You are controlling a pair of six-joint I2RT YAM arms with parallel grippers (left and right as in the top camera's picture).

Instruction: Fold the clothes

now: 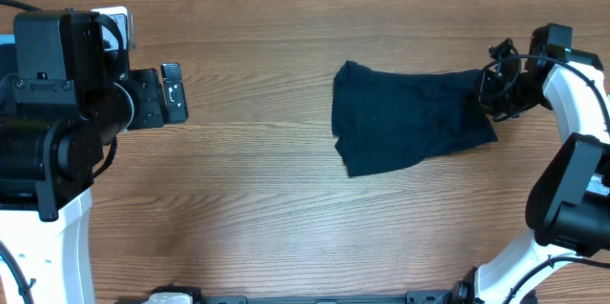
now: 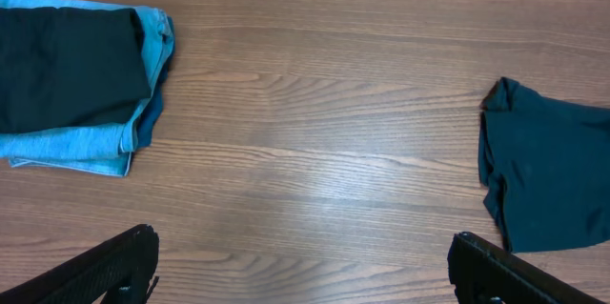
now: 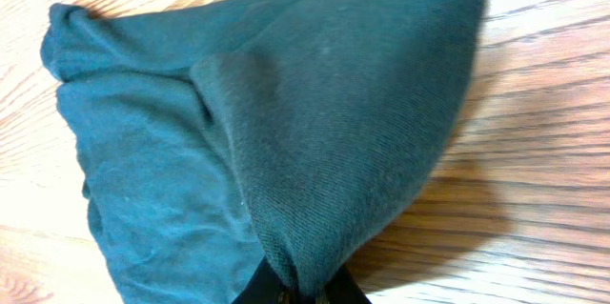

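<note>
Next, my right gripper releases the dark navy shirt's pinched edge just inside the shirt's opposite edge (image 1: 373, 104) (image 3: 143, 156), so the shirt folds over.
A dark navy shirt (image 1: 410, 118) lies spread on the wooden table, right of the middle. My right gripper (image 1: 491, 90) is shut on its right edge, and in the right wrist view the cloth (image 3: 315, 123) rises in a peak pinched between the fingers (image 3: 338, 290). My left gripper (image 2: 303, 266) stands open over bare wood on the left, apart from the shirt (image 2: 553, 171). A folded stack of clothes (image 2: 81, 80), dark navy on light blue denim, lies at the far left of the left wrist view.
The left arm's black body (image 1: 67, 104) covers the table's left side in the overhead view. The right arm (image 1: 572, 152) curves down along the right edge. The wooden table (image 1: 257, 180) runs between the two arms.
</note>
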